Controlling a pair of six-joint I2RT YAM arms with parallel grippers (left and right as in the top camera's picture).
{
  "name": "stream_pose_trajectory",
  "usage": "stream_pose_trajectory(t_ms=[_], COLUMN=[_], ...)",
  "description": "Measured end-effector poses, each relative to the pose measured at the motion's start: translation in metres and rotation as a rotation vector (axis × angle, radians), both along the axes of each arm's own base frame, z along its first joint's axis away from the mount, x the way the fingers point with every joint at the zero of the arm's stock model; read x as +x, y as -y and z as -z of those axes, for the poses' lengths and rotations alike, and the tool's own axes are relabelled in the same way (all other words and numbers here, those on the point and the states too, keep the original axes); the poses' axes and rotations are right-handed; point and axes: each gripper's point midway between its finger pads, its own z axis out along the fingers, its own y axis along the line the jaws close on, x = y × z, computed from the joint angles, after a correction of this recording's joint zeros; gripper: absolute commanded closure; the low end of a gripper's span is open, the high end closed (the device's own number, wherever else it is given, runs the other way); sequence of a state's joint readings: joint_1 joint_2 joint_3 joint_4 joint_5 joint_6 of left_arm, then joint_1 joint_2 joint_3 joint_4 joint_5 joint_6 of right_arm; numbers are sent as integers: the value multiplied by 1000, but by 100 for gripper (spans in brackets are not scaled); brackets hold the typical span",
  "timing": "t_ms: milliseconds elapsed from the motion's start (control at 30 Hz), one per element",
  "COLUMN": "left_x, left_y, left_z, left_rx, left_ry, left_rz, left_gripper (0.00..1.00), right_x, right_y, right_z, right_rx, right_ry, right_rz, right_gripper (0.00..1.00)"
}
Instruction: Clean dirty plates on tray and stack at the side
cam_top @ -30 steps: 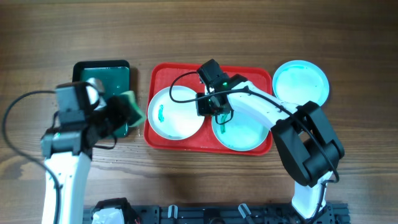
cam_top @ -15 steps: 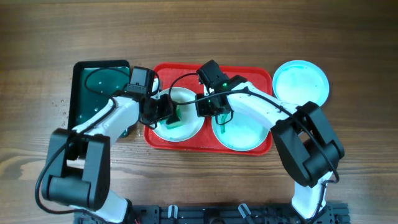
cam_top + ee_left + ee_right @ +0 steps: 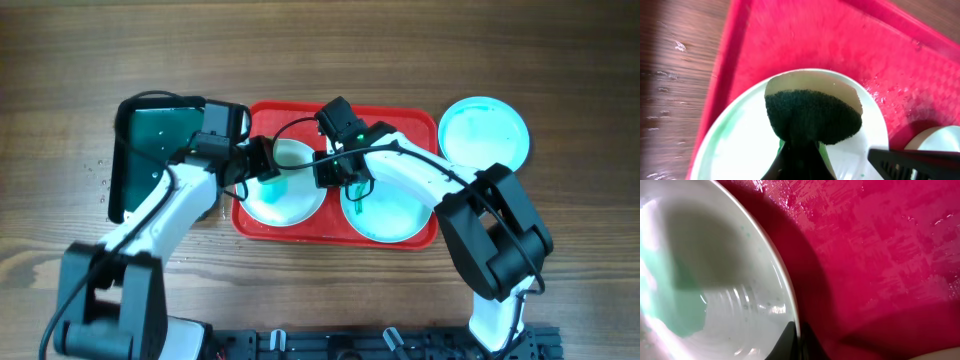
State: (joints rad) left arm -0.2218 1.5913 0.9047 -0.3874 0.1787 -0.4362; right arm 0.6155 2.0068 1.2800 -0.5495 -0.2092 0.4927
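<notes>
The white plate will go down from my right gripper onto the pale cyan plate (image 3: 485, 137) next to the red tray.
The red tray (image 3: 340, 118) holds a white plate (image 3: 290, 200) on its left and a pale cyan plate (image 3: 390, 215) on its right. A second pale cyan plate (image 3: 483, 133) lies on the table to the right of the tray. My left gripper (image 3: 268, 178) is shut on a dark green sponge (image 3: 812, 117) that presses on the white plate (image 3: 735, 145), which shows pale green streaks. My right gripper (image 3: 347, 178) is shut on the white plate's right rim (image 3: 790, 300) and rests over the tray floor (image 3: 880, 255).
A dark green-black tray (image 3: 150, 140) stands left of the red tray, under my left arm. Cables loop over the red tray's back half. Water drops lie on the wood at the far left. The right gripper's body (image 3: 912, 162) shows beside the sponge.
My left arm swung from beside the dark tray over to the white plate with the sponge, then slid it slightly up-left. The right arm has not moved.
</notes>
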Motion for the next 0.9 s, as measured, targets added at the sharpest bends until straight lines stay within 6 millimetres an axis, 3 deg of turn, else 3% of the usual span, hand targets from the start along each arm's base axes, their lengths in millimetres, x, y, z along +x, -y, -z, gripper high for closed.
stream_pose_trajectory(t_ms=[67,167,333,367,433,567,700,767,800,900], left_x=[-6,-12,-31,-32,-29,-32,-51,-64,-74,-86], left_y=[10,9,-48,-56,-70,-66,-55,-53,-53,-60], left_z=[24,42,32,23,-16,-98,-135,-147,-155,-161], left_rx=[-17,13,312,346,383,265,135,99,83,93], left_ry=[-73,-126,-153,-132,-21,218,297,320,333,346], left_rz=[14,8,-111,-128,-179,-222,-208,-197,-193,-205], left_gripper=[96,96,96,96,96,96,96,96,96,96], right_x=[0,0,-1,0,-1,-2,-2,8,20,30], right_y=[0,0,0,0,0,-1,0,4,9,40], right_z=[0,0,0,0,0,-2,-18,-58,-102,-187], right_rx=[0,0,-1,-1,0,-1,-11,-25,-49,-251], right_ry=[0,-1,-2,-2,-2,-1,32,147,285,607], right_rz=[0,0,-1,-1,-1,-41,-121,-141,-146,-115], right_gripper=[96,96,96,96,96,96,96,96,96,95])
